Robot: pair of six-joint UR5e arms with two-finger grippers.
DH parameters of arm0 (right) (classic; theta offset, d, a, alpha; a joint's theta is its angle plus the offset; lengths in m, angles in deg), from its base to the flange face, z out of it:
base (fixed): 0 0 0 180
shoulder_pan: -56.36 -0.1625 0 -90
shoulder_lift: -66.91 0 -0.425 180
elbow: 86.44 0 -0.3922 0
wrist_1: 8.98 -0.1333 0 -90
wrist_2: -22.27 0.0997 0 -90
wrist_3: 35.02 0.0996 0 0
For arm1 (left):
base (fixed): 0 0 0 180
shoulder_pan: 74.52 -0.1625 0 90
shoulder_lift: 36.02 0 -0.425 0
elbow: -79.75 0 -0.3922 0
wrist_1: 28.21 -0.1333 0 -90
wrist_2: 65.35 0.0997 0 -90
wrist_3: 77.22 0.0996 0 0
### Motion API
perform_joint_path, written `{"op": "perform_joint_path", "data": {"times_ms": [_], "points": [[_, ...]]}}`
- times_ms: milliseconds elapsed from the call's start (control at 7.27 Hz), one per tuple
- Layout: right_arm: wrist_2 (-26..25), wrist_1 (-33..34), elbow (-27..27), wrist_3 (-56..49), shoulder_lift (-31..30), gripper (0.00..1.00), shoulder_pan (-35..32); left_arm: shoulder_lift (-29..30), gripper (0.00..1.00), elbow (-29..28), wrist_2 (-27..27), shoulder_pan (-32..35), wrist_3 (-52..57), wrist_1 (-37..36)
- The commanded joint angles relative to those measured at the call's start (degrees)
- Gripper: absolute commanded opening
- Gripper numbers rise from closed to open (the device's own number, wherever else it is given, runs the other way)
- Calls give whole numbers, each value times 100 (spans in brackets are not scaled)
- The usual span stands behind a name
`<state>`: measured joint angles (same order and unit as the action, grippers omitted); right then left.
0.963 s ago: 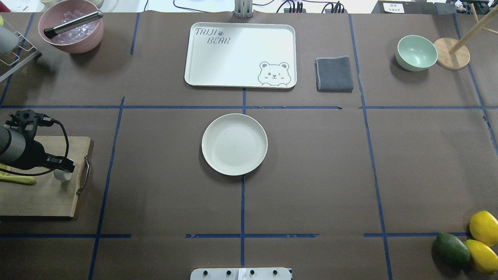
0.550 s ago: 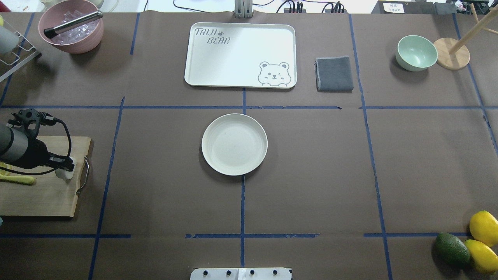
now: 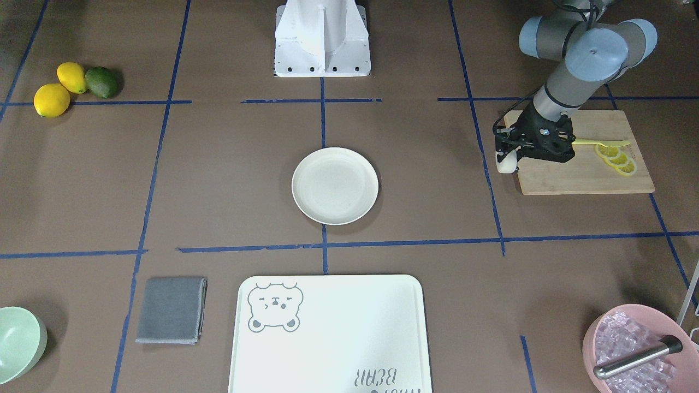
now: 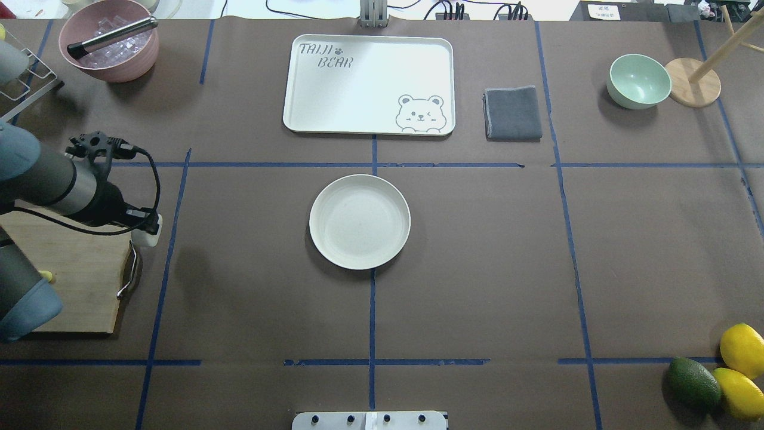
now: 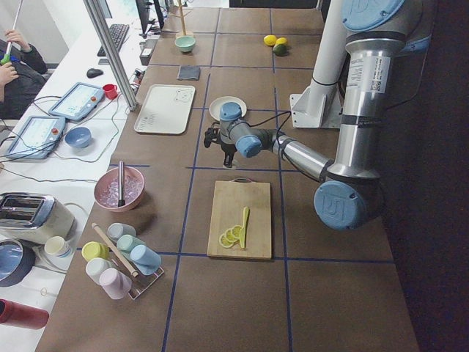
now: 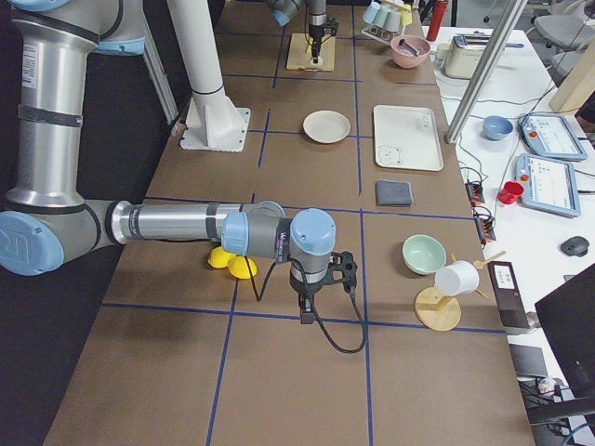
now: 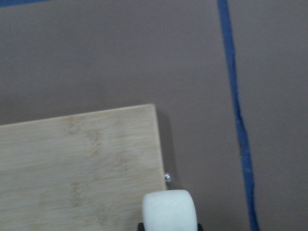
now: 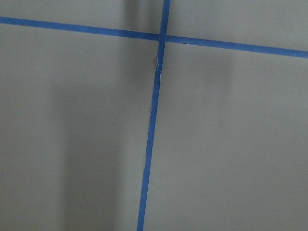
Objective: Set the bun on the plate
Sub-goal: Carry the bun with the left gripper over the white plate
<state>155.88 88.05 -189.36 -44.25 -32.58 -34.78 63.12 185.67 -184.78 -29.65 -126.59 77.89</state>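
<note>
Next, my left gripper sets the white bun, now hanging past the cutting board's corner, free on the cream plate, letting go of it just off its middle (image 3: 321,188) in the direction of the avocado.
The small white bun (image 4: 147,237) hangs between the fingers of my left gripper (image 4: 146,232), which is shut on it just past the far right corner of the wooden cutting board (image 4: 77,280). The left wrist view has the bun (image 7: 169,209) at its bottom edge, above that board corner (image 7: 144,125). From the front, the bun (image 3: 505,164) shows under the left gripper (image 3: 505,158). The round cream plate (image 4: 359,221) lies bare at the table's middle, well to the right of the bun. My right gripper (image 6: 307,311) shows only in the exterior right view, near the lemons; I cannot tell its state.
Lemon slices (image 3: 617,158) and a yellow knife (image 3: 600,143) lie on the board. A bear-print tray (image 4: 368,83), grey cloth (image 4: 513,113) and mint bowl (image 4: 638,80) sit at the far side, a pink ice bowl (image 4: 109,48) far left. Lemons (image 4: 740,349) and an avocado (image 4: 693,382) lie near right.
My left gripper has risen from the board with the bun and moved right and away from the robot, to the board's far right corner.
</note>
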Motion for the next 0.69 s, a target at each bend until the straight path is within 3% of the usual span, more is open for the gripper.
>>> {"op": "perform_joint_path", "data": {"times_ms": [0, 275, 413, 550], "points": [[-2, 0, 0, 0, -1, 100, 0, 1547, 38, -253, 304, -49, -673, -1315], [7, 0, 8, 0, -1, 100, 0, 2518, 39, -710, 777, -704, -1806, -1540], [-2, 0, 8, -9, -1, 100, 0, 3253, 39, -1278, 1164, -1039, -2343, -1505], [-2, 0, 8, -9, -1, 100, 0, 3904, 39, -1962, 1194, -1225, -2662, -1470]]}}
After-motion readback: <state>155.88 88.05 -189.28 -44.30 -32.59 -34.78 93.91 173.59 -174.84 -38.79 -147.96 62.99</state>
